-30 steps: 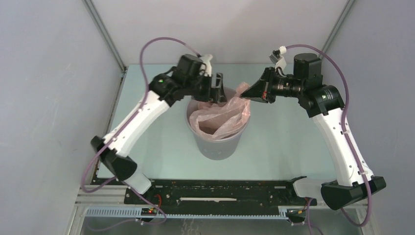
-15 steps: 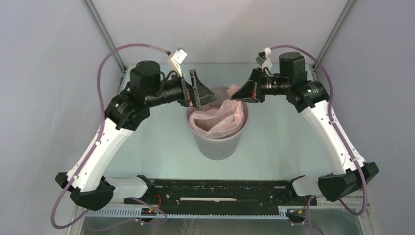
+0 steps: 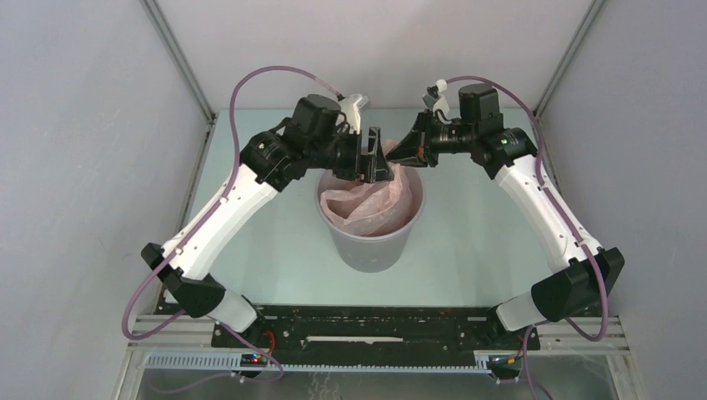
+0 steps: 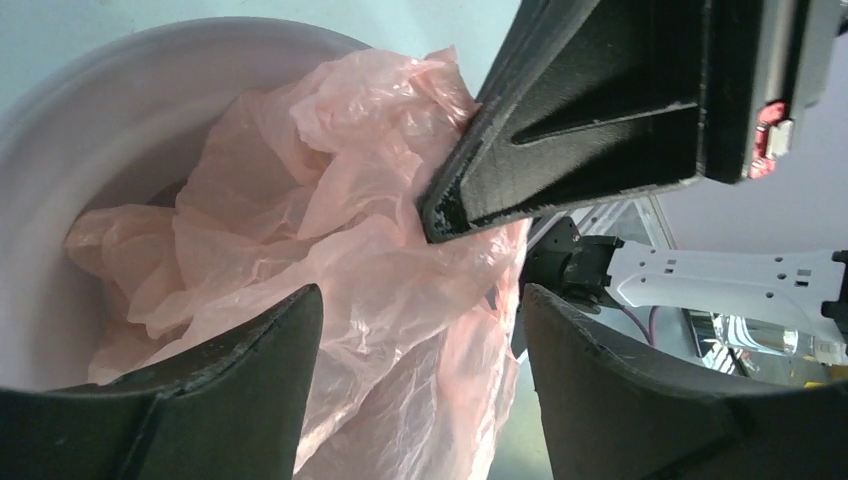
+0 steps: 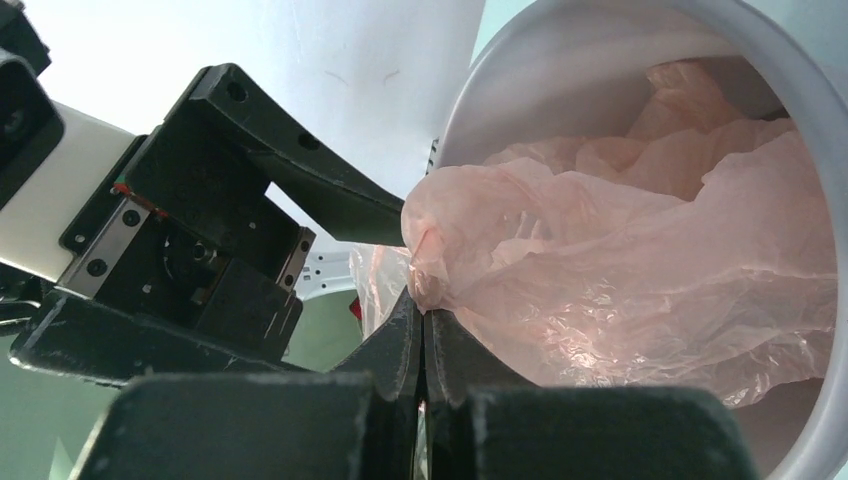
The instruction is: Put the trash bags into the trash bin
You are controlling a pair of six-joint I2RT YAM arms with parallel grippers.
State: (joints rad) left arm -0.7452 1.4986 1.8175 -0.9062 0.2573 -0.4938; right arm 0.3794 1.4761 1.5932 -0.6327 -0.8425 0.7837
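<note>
The top of the trash bag is bunched at the robot's right gripper, so next the left gripper pinches a loose fold (image 4: 405, 290) and spreads the trash bag over the trash bin.
The grey round trash bin (image 3: 371, 247) stands mid-table. The pale-pink trash bag (image 3: 367, 205) lies bunched inside it, part lifted above the bin by my right gripper. My right gripper (image 3: 397, 157) is shut on a fold of the bag (image 5: 560, 260) at the bin's far rim (image 5: 800, 110). My left gripper (image 3: 379, 167) is open over the same far rim, its jaws on either side of hanging film (image 4: 400, 330), touching none that I can see. The right gripper's closed tip (image 4: 445, 215) shows just ahead in the left wrist view. The bin wall (image 4: 90, 130) shows there too.
The pale green table (image 3: 250, 242) is boxed in by grey walls on the left, right and back. A black rail (image 3: 367, 321) runs along the near edge by the arm bases. Purple cables loop above both arms.
The left arm swung out to the left and then back, its open gripper now at the far rim beside the right gripper. The right gripper moved left, still holding the bag.
</note>
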